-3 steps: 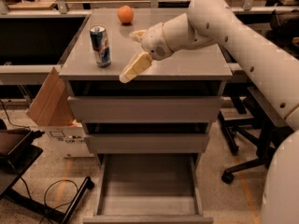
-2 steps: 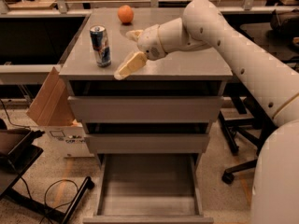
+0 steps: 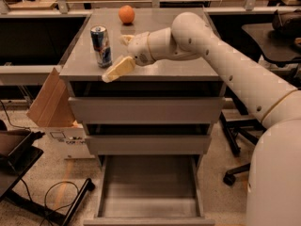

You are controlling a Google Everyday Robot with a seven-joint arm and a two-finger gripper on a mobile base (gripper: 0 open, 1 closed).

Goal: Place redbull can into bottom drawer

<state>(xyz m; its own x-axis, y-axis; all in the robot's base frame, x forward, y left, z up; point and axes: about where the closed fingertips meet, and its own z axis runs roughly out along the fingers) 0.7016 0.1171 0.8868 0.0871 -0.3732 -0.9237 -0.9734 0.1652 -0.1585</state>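
My gripper should next go to the redbull can on top of the grey cabinet and close around the middle of the can's body [image 3: 101, 48].
The redbull can [image 3: 101, 46] stands upright on the left side of the grey cabinet's top [image 3: 188, 65]. My gripper [image 3: 120, 54] is just to the right of the can, at about its height, open and empty. One finger [image 3: 117, 69] reaches past the cabinet's front edge; the other shows behind it. The fingers are close to the can but not around it. The bottom drawer [image 3: 148, 206] is pulled out below, with its grey inside showing and nothing in it. The two shallower drawers above it are shut.
An orange [image 3: 126, 14] sits at the back of the cabinet top. A cardboard box [image 3: 51, 109] leans by the cabinet's left side. A black stand [image 3: 19, 159] is at the lower left, and an office chair base [image 3: 235, 168] at the right.
My gripper has moved left along the cabinet top, closer to the can. The can, orange and drawers have not moved.
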